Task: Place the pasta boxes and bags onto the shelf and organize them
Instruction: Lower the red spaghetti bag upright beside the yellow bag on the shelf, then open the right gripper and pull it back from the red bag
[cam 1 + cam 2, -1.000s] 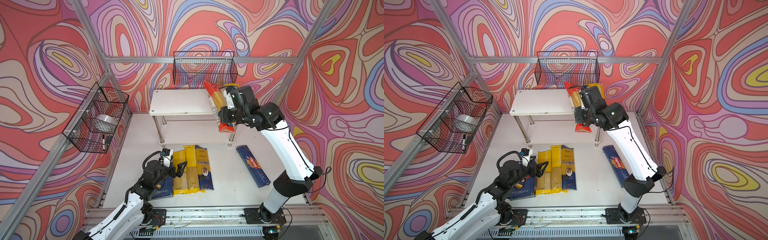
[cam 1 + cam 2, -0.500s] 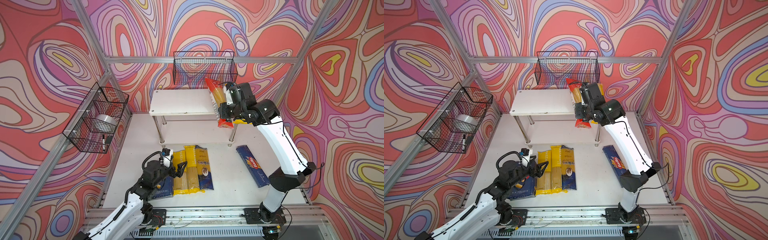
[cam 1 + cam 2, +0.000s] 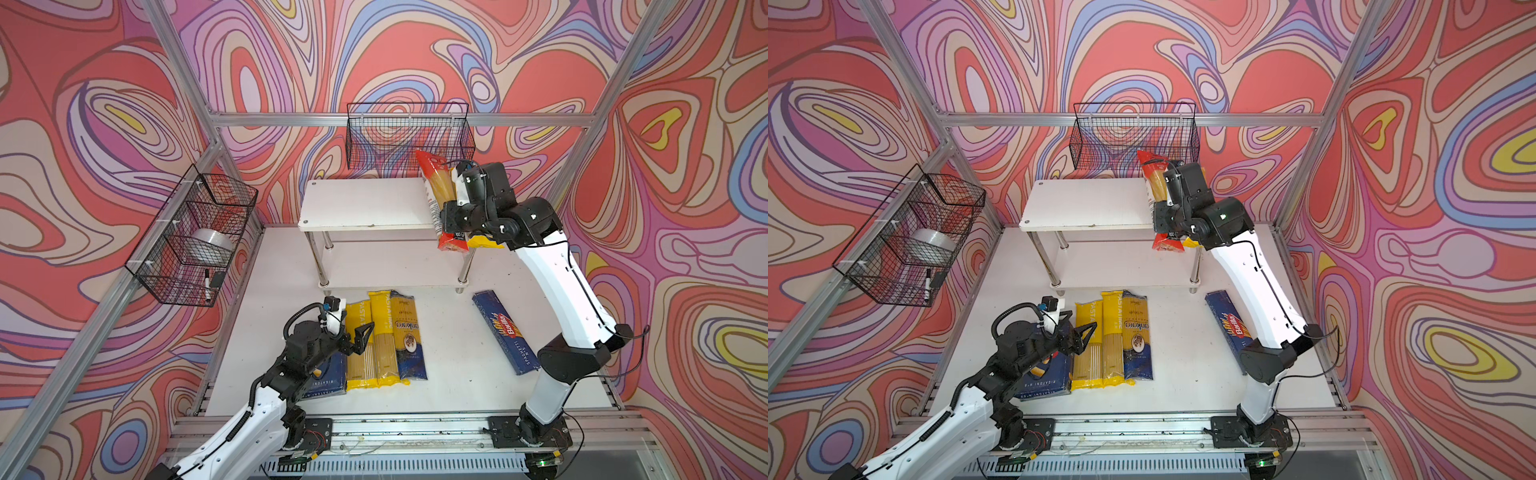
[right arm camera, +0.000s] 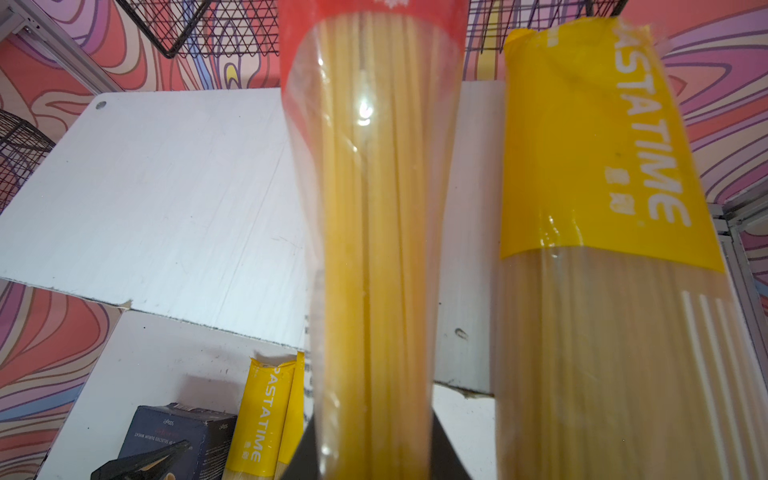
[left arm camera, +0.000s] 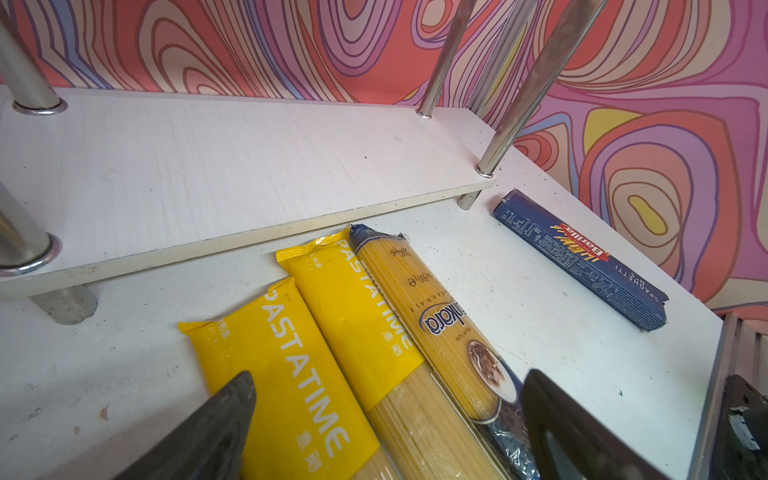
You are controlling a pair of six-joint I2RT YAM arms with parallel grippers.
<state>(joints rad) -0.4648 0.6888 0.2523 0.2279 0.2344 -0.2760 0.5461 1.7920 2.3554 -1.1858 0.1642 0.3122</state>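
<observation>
My right gripper is holding the red bag. It will let go of it flat on the top board (image 3: 438, 210) (image 4: 380, 268) next to the yellow PASTATIME bag.
My right gripper (image 3: 451, 216) is shut on the red bag (image 3: 436, 187), which hangs tilted over the right end of the shelf's top board (image 3: 361, 203). In the right wrist view the red bag (image 4: 374, 208) fills the middle, and a yellow PASTATIME bag (image 4: 582, 166) lies on the board beside it. On the table, two yellow bags (image 3: 372, 340) and a dark blue bag (image 3: 409, 336) lie side by side. My left gripper (image 5: 386, 382) hovers open just above them. The wide Barilla box (image 3: 328, 374) is half hidden under the left arm. The long Barilla carton (image 3: 505, 332) lies at the right.
A black wire basket (image 3: 409, 137) hangs on the back wall just above the shelf. Another basket (image 3: 191, 237) on the left wall holds a tape roll and a marker. The shelf's lower board (image 5: 208, 166) is bare between the chrome legs (image 5: 536, 83).
My right arm has carried the red bag a little up and back over the top board. The left arm has not moved.
</observation>
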